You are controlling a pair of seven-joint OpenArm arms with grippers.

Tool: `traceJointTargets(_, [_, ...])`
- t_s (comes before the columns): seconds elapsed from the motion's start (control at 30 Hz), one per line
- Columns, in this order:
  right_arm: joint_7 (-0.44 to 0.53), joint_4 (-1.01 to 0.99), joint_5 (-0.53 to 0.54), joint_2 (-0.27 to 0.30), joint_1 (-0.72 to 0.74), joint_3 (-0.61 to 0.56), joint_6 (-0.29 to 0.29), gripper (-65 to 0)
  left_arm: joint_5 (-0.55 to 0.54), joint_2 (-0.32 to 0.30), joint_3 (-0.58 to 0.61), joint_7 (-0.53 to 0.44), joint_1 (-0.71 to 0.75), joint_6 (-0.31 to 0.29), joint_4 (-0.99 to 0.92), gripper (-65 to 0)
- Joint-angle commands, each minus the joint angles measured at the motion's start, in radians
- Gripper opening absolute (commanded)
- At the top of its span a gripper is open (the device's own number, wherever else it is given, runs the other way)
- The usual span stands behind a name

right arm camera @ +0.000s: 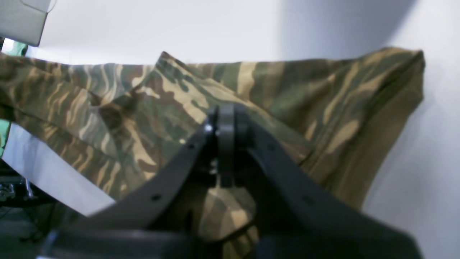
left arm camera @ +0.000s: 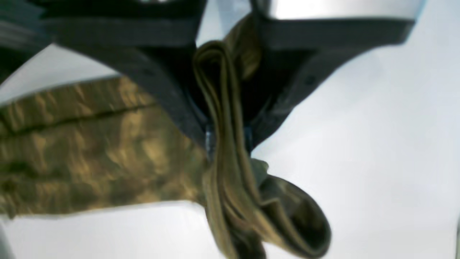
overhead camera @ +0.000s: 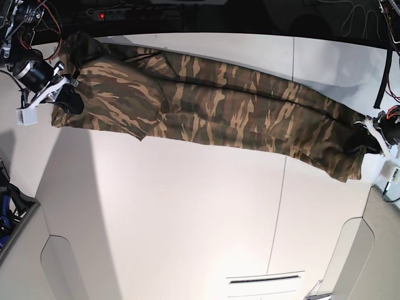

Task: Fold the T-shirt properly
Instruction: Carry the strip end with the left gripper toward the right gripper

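Note:
The robot's left gripper should release the T-shirt's bunched end on the T-shirt's long part [overhead camera: 192,118], next to the sloping folded flap.
The camouflage T-shirt [overhead camera: 219,100] is stretched in a long folded band across the far part of the white table [overhead camera: 187,212], from upper left to right. My right gripper [overhead camera: 67,100] is at its left end, and in the right wrist view the jaws [right arm camera: 225,120] are shut above the cloth [right arm camera: 172,93], with nothing between them. My left gripper [overhead camera: 361,142] is at the shirt's right end. In the left wrist view it [left arm camera: 228,140] is shut on a bunched edge of the shirt [left arm camera: 90,151], held off the table.
A power strip [overhead camera: 122,14] with a red light and cables lie beyond the table's far edge. Pale panels stand at the lower left [overhead camera: 25,262] and lower right [overhead camera: 375,250]. The table's edge [right arm camera: 46,180] shows close to my right gripper.

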Motion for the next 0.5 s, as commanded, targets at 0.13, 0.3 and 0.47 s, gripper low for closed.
traceJointTargets(0.13, [0.016,0.019,0.016,0.014,0.005,0.006,0.006,-65.0,-0.053,0.077,0.001,0.067,0.003,-0.006,0.206,-65.0])
traceJointTargets(0.3, [0.016,0.019,0.016,0.014,0.005,0.005,0.007,-65.0,-0.061,0.147,0.089,0.072,0.006,-0.006,0.278,-65.0])
traceJointTargets(0.47, [0.016,0.019,0.008,0.014,0.005,0.006,0.007,-65.0,-0.060,0.201,0.209,0.072,0.005,-0.006,0.300,-65.0])
